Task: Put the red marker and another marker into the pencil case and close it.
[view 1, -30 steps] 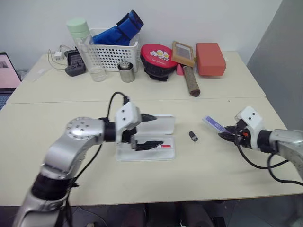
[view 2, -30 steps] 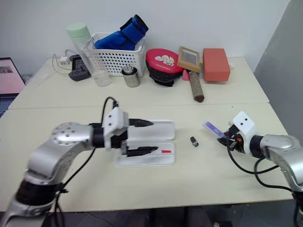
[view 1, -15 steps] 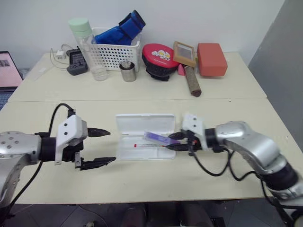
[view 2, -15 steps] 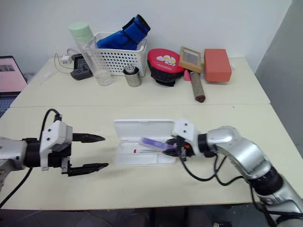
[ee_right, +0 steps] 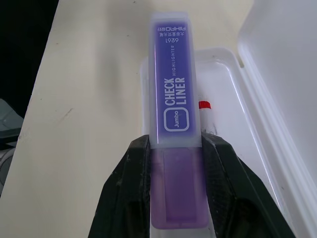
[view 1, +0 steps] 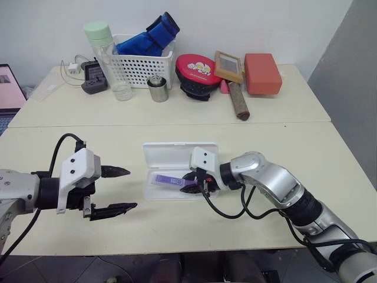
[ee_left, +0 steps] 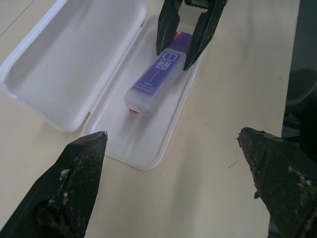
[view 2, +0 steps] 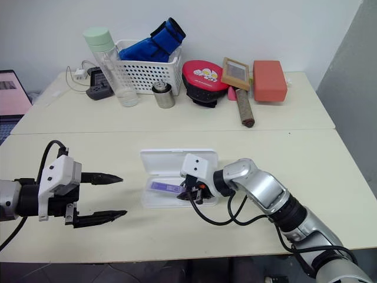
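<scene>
My right gripper has the purple marker. Next, I put it down inside the tray's near edge (view 1: 174,192) (ee_right: 166,131), next to the red marker.
The pencil case (view 1: 177,153) lies open in the middle of the near table, lid flat behind the tray. My right gripper (view 1: 191,180) reaches in from the right, shut on the purple marker (ee_right: 173,94), held low along the tray (ee_left: 148,144). The marker's pale end (ee_left: 141,101) points towards my left arm. The red marker lies in the tray beneath it; a bit of its red (ee_right: 204,105) shows beside the purple barrel. My left gripper (view 1: 132,188) hovers left of the case, open and empty, fingers (ee_left: 81,163) wide apart.
On the far table stand a white mesh basket (view 1: 141,68) holding a blue thing, a clear bottle (view 1: 106,59), a metal cup (view 1: 157,89), a red round case (view 1: 197,73), a brush (view 1: 232,82) and an orange box (view 1: 262,73). A laptop (view 1: 9,88) sits at the left edge.
My right gripper has carried the purple marker from the right side of the table leftwards to the case and lowered it over the tray. My left gripper drew back left from the case, then held still.
</scene>
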You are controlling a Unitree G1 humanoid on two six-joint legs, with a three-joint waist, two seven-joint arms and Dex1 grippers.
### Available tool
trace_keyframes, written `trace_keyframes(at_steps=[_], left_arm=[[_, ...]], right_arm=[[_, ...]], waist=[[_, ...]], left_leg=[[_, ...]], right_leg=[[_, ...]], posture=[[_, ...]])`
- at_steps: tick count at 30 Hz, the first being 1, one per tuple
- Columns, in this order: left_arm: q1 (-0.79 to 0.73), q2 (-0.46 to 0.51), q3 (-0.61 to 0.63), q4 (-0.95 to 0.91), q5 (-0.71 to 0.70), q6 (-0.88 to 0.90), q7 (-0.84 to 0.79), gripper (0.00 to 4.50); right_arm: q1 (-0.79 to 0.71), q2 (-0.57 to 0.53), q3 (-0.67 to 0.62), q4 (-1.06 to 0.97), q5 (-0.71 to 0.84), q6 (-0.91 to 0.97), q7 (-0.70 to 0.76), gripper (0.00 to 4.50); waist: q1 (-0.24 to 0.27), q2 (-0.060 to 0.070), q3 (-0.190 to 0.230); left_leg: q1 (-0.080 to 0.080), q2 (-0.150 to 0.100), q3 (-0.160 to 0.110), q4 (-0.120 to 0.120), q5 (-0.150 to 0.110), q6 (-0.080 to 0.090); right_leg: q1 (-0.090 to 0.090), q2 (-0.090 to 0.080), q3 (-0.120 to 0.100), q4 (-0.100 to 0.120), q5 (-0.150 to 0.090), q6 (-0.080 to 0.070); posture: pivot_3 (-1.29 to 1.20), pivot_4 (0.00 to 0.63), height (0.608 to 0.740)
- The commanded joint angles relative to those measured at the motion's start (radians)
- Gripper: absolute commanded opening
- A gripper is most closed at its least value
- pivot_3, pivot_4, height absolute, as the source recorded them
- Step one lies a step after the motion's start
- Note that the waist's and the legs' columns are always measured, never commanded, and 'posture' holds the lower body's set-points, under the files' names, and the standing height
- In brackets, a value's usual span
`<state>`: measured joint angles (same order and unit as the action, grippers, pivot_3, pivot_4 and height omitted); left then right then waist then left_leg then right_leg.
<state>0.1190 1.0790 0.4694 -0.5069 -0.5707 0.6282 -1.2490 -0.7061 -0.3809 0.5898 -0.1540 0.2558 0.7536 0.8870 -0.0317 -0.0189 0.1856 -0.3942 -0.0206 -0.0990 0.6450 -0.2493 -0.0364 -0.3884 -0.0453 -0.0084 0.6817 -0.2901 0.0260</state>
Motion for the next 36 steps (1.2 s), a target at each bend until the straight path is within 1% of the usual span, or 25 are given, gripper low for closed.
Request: trace_keyframes(at_steps=[1, 9, 21, 23, 24, 25, 29, 31, 34, 36], left_arm=[[-0.008, 0.016, 0.037, -0.03, -0.021, 0.008, 0.015, 4.5], [-0.014, 0.02, 0.034, -0.032, -0.028, 0.015, 0.029, 4.5], [-0.023, 0.02, 0.017, -0.026, -0.023, 0.007, 0.045, 4.5], [-0.024, 0.02, 0.013, -0.025, -0.02, 0.004, 0.046, 4.5], [-0.024, 0.019, 0.012, -0.025, -0.02, 0.005, 0.046, 4.5], [-0.024, 0.019, 0.012, -0.024, -0.02, 0.005, 0.047, 4.5], [-0.023, 0.02, 0.013, -0.023, -0.019, 0.003, 0.045, 4.5], [-0.026, 0.02, 0.011, -0.021, -0.02, 0.003, 0.044, 4.5], [-0.03, 0.02, 0.006, -0.02, -0.023, 0.003, 0.043, 4.5], [-0.042, 0.017, -0.006, -0.02, -0.029, 0.002, 0.043, 4.5]], right_arm=[[-0.027, 0.042, 0.017, 0.051, -0.034, -0.051, 0.013, 1.08], [-0.029, 0.057, 0.049, 0.11, -0.096, -0.115, 0.06, 1.08], [-0.023, 0.067, 0.047, 0.092, -0.115, -0.1, 0.102, 1.08], [-0.022, 0.071, 0.045, 0.091, -0.117, -0.1, 0.103, 1.79], [-0.022, 0.072, 0.044, 0.09, -0.117, -0.1, 0.104, 1.83], [-0.023, 0.073, 0.043, 0.09, -0.118, -0.103, 0.105, 2.04], [-0.028, 0.082, 0.033, 0.085, -0.114, -0.101, 0.109, 2.94], [-0.034, 0.085, 0.012, 0.064, -0.092, -0.09, 0.117, 3.48], [-0.042, 0.089, -0.028, 0.027, -0.056, -0.063, 0.125, 4.18], [-0.043, 0.079, -0.061, -0.01, -0.028, -0.038, 0.134, 4.47]], waist=[[0.0, 0.0, 0.0], [0.0, 0.0, 0.0], [0.0, 0.0, 0.0], [0.0, 0.0, 0.0], [0.0, 0.0, 0.0], [0.0, 0.0, 0.0], [0.0, 0.0, 0.0], [0.0, 0.0, 0.0], [0.0, 0.0, 0.0], [0.0, 0.0, 0.0]], left_leg=[[0.0, 0.0, 0.0, 0.0, 0.0, 0.0], [0.0, 0.0, 0.0, 0.0, 0.0, 0.0], [0.0, 0.0, 0.0, 0.0, 0.0, 0.0], [0.0, 0.0, 0.0, 0.0, 0.0, 0.0], [0.0, 0.0, 0.0, 0.0, 0.0, 0.0], [0.0, 0.0, 0.0, 0.0, 0.0, 0.0], [0.0, 0.0, 0.0, 0.0, 0.0, 0.0], [0.0, 0.0, 0.0, 0.0, 0.0, 0.0], [0.0, 0.0, 0.0, 0.0, 0.0, 0.0], [0.0, 0.0, 0.0, 0.0, 0.0, 0.0]], right_leg=[[0.0, 0.0, 0.0, 0.0, 0.0, 0.0], [0.0, 0.0, 0.0, 0.0, 0.0, 0.0], [0.0, 0.0, 0.0, 0.0, 0.0, 0.0], [0.0, 0.0, 0.0, 0.0, 0.0, 0.0], [0.0, 0.0, 0.0, 0.0, 0.0, 0.0], [0.0, 0.0, 0.0, 0.0, 0.0, 0.0], [0.0, 0.0, 0.0, 0.0, 0.0, 0.0], [0.0, 0.0, 0.0, 0.0, 0.0, 0.0], [0.0, 0.0, 0.0, 0.0, 0.0, 0.0], [0.0, 0.0, 0.0, 0.0, 0.0, 0.0]], posture=[[0.0, 0.15, 0.74], [0.0, 0.15, 0.74], [0.0, 0.15, 0.74], [0.0, 0.15, 0.74], [0.0, 0.15, 0.74], [0.0, 0.15, 0.74], [0.0, 0.15, 0.74], [0.0, 0.15, 0.74], [0.0, 0.15, 0.74], [0.0, 0.15, 0.74]])
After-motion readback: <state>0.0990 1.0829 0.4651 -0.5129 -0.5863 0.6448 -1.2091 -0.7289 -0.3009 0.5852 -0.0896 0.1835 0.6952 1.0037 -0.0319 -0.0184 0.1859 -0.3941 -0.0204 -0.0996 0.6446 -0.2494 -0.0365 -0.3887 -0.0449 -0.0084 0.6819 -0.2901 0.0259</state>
